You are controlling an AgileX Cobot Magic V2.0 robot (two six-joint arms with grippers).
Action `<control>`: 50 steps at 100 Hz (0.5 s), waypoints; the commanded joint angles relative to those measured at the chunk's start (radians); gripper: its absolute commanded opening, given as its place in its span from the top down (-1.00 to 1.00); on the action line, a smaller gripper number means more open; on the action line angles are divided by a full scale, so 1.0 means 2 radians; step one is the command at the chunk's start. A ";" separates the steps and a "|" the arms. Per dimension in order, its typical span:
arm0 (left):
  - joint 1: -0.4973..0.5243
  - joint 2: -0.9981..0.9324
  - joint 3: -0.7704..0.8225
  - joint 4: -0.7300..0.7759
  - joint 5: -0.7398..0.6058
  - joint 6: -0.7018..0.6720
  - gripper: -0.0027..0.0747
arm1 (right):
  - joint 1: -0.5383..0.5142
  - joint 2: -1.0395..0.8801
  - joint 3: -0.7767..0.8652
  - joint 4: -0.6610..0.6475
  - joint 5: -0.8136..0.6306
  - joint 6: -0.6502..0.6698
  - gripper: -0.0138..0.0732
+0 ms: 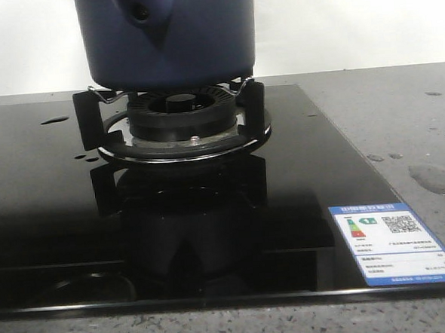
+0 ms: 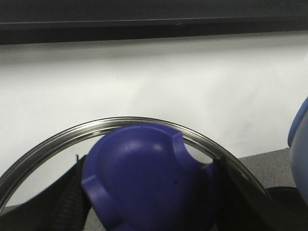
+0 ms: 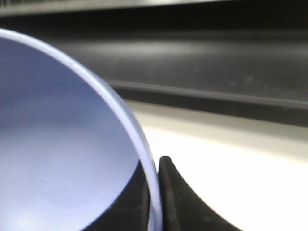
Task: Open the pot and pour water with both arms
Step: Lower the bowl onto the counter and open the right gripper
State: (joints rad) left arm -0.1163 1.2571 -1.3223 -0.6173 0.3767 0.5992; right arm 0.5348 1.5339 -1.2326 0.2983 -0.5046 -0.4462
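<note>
My right gripper needs to set the light-blue bowl down on the grey counter just behind the water puddle.
The dark navy pot [image 1: 200,39] stands on the burner's pan supports [image 1: 182,116], its handle stub with the round hole [image 1: 141,13] facing me; its top is cut off by the frame. My left gripper [image 2: 149,192] is shut on the blue knob [image 2: 144,173] of a glass lid with a steel rim [image 2: 120,122], held up against the white wall. My right gripper [image 3: 155,192] is shut on the thin rim of a light-blue bowl [image 3: 57,144]. Water shows as a puddle [image 1: 435,178] on the counter and drops [image 1: 53,120] on the black glass. Neither gripper shows in the front view.
The black glass hob [image 1: 52,222] carries an energy label [image 1: 394,246] at its front right corner. Grey speckled counter [image 1: 400,110] lies to its right. A light-blue curved edge [image 2: 301,154] shows beside the lid in the left wrist view.
</note>
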 commanded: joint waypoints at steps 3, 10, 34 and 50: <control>-0.017 -0.019 -0.030 -0.021 -0.043 0.000 0.09 | -0.023 -0.057 -0.042 0.056 0.070 -0.056 0.81; -0.036 -0.019 -0.034 -0.021 -0.043 0.000 0.09 | -0.059 -0.079 -0.062 0.094 0.167 -0.062 0.81; -0.092 -0.018 -0.036 -0.022 -0.048 0.000 0.09 | -0.276 -0.109 -0.121 0.129 0.584 0.016 0.81; -0.122 -0.018 -0.036 -0.025 -0.055 0.000 0.09 | -0.384 -0.087 -0.109 0.082 0.774 0.049 0.81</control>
State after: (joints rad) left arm -0.3272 1.2550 -1.3500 -0.6353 0.3690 0.5992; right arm -0.1527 1.3657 -1.4345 0.4894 0.8944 -0.3892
